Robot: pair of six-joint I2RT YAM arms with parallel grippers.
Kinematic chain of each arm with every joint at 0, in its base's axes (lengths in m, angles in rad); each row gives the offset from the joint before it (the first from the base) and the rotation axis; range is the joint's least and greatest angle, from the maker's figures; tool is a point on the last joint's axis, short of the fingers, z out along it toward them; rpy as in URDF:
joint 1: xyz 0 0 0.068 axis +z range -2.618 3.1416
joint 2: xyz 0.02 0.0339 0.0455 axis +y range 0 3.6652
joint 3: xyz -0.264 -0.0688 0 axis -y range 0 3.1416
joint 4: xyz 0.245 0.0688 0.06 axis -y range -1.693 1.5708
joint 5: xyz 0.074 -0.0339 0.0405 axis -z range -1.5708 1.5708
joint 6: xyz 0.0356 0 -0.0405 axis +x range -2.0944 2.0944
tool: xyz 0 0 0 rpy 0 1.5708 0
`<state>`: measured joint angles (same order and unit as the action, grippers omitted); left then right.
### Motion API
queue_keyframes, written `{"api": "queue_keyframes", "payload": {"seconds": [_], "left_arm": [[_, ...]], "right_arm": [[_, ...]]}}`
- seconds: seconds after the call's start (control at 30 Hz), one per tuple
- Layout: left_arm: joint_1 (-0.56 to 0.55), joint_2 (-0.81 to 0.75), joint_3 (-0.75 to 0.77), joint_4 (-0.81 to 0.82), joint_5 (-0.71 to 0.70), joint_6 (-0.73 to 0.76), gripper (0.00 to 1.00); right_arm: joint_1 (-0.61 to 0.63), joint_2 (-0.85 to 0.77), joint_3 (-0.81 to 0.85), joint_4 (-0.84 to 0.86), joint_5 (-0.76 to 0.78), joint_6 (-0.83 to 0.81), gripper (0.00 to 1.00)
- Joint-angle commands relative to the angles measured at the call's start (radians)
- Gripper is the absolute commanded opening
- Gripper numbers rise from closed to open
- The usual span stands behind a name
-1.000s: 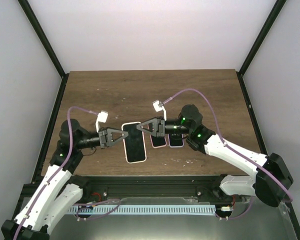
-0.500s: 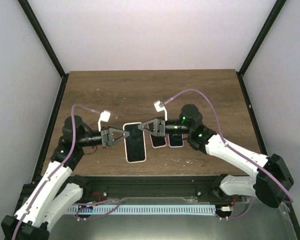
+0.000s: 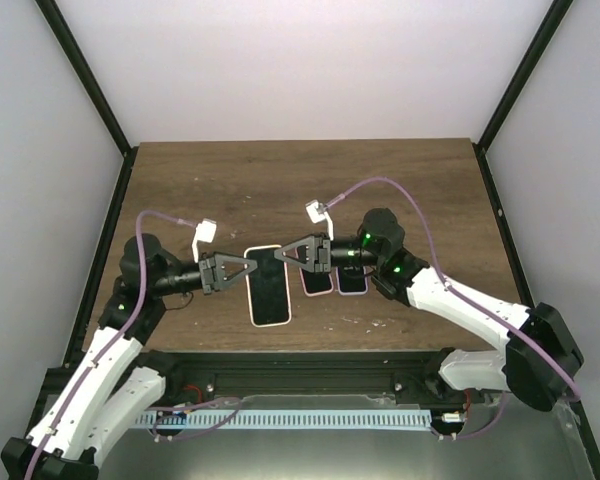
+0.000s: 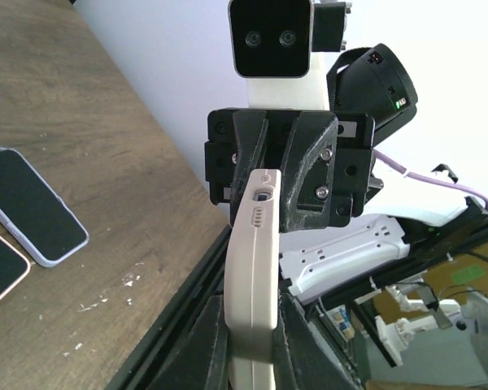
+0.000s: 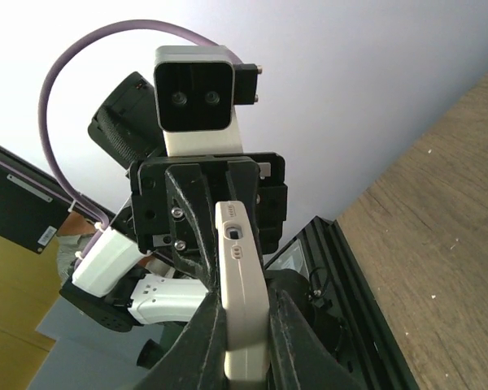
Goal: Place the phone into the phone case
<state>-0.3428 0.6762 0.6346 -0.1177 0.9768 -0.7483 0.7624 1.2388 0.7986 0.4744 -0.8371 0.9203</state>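
Next, my right gripper sets the cream phone case on the brown table [image 3: 264, 281] beside the pink-edged phone, opposite the lilac-edged one.
A cream phone case [image 3: 268, 285] with a black phone screen showing inside its rim is held above the table between both grippers. My left gripper [image 3: 246, 272] is shut on its left edge, and my right gripper [image 3: 282, 255] is shut on its upper right part. In the left wrist view the case [image 4: 252, 260] stands edge-on between my fingers [image 4: 202, 345], with the right gripper [image 4: 286, 175] at its far end. In the right wrist view the case [image 5: 242, 284] is clamped the same way, with the left gripper [image 5: 197, 207] behind it.
Two more phones lie screen-up on the brown table [image 3: 300, 180] under the right arm: a pink-edged one [image 3: 315, 281] and a lilac-edged one [image 3: 352, 283]. They also show in the left wrist view [image 4: 32, 207]. The black table frame [image 3: 300, 358] runs along the near edge.
The left arm's elbow has shifted slightly. The case stays held between both grippers in about the same place.
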Motion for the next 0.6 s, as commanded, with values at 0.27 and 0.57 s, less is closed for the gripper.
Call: {"api": "queue_keyframes", "payload": {"seconds": [0.27, 0.57], "left_arm": [[0.005, -0.007, 0.023, -0.088, -0.097, 0.013, 0.45], [0.005, -0.060, -0.045, -0.077, -0.069, -0.036, 0.56]], "right_arm": [[0.003, -0.030, 0.055, -0.011, 0.084, 0.012, 0.01], [-0.038, -0.071, 0.077, 0.007, 0.248, 0.094, 0.01]]}}
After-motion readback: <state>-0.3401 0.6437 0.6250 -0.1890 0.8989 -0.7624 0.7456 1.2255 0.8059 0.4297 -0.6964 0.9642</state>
